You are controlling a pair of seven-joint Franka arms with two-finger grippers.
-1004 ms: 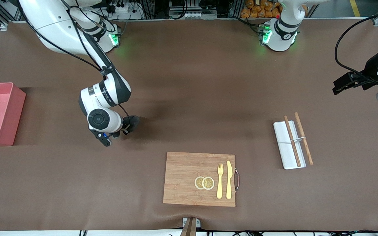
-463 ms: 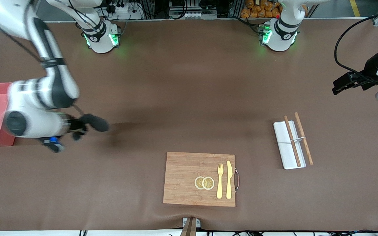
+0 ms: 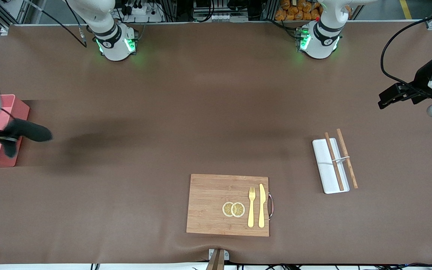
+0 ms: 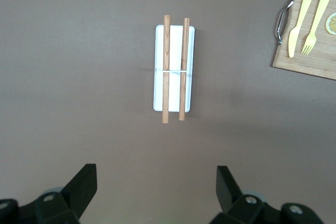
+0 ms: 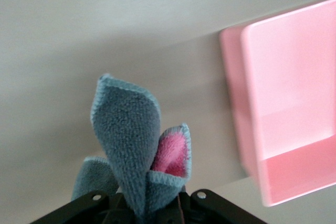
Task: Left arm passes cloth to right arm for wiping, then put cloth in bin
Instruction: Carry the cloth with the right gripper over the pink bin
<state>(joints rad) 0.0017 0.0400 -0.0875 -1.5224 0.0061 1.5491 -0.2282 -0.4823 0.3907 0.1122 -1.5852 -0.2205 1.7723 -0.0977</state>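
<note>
Next, my right gripper lets go of the dark grey cloth on the middle of the pink-red bin's bottom (image 5: 321,74).
My right gripper (image 3: 10,135) is shut on the dark grey cloth (image 3: 29,131) and holds it in the air at the edge of the pink-red bin (image 3: 10,103), at the right arm's end of the table. In the right wrist view the cloth (image 5: 127,129) sticks up from the gripper (image 5: 144,204), showing a pink inner face, with the bin (image 5: 286,103) beside it. My left gripper (image 3: 385,100) is open and empty, waiting high over the left arm's end of the table. Its fingers (image 4: 84,187) stand wide apart in the left wrist view.
A wooden board (image 3: 208,204) with a yellow fork, a knife and two lemon slices lies near the front edge. A white rack (image 3: 323,168) with two raised wooden bars (image 4: 166,69) lies toward the left arm's end, below my left gripper.
My right arm has swung from near the table's middle to the bin, carrying the cloth. The left arm has hardly moved.
</note>
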